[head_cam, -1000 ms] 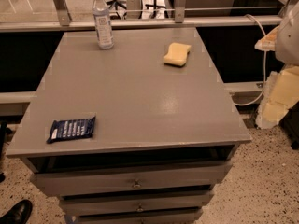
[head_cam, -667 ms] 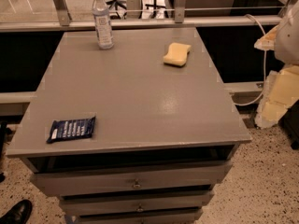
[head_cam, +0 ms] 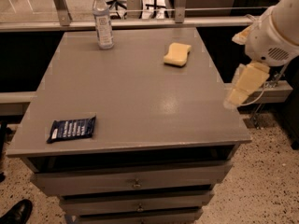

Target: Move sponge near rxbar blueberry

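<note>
The robot's gripper needs to next go to the middle of the pale yellow sponge (head_cam: 176,54) and close there, because the sponge has to move near the rxbar blueberry.
The pale yellow sponge (head_cam: 177,54) lies on the grey table top (head_cam: 140,92) at the far right. The rxbar blueberry (head_cam: 72,128), a dark navy wrapper with white lettering, lies flat near the front left corner. My gripper (head_cam: 243,87) hangs at the table's right edge, below the white arm. It is to the right of the sponge and nearer the front than it, and touches nothing. The sponge and the bar are far apart, at opposite corners of the top.
A clear plastic water bottle (head_cam: 103,20) stands upright at the back left of the table. Drawers (head_cam: 135,183) sit under the top. A railing runs behind the table. A black shoe (head_cam: 16,212) shows on the floor at the lower left.
The arm and gripper have shifted left, from beside the table to over its right edge. The sponge, bar and bottle have not moved.
</note>
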You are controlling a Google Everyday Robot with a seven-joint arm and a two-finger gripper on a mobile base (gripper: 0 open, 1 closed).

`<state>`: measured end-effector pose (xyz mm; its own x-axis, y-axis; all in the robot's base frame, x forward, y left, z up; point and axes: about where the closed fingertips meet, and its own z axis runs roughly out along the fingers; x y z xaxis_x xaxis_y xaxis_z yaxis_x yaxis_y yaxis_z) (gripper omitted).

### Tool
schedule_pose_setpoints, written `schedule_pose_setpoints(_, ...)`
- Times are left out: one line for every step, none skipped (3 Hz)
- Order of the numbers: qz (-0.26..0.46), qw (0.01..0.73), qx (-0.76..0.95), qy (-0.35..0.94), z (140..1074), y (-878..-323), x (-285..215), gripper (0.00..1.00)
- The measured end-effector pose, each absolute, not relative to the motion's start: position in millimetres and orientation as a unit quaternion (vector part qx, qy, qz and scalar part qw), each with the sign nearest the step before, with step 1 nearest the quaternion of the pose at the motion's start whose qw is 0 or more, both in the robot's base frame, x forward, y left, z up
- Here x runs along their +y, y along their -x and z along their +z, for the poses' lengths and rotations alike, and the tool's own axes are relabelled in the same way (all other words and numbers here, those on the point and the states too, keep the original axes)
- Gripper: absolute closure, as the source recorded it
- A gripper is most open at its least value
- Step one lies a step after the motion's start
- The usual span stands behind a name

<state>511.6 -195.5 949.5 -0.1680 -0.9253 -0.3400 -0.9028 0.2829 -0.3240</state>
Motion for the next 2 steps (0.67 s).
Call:
schedule_pose_setpoints(0.034, 0.3, 0.767, 0.566, 917.9, -572.2, -172.0, 0.0)
schedule_pose_setpoints(0.034, 0.3, 0.767, 0.566, 917.9, -572.2, -171.9, 0.0)
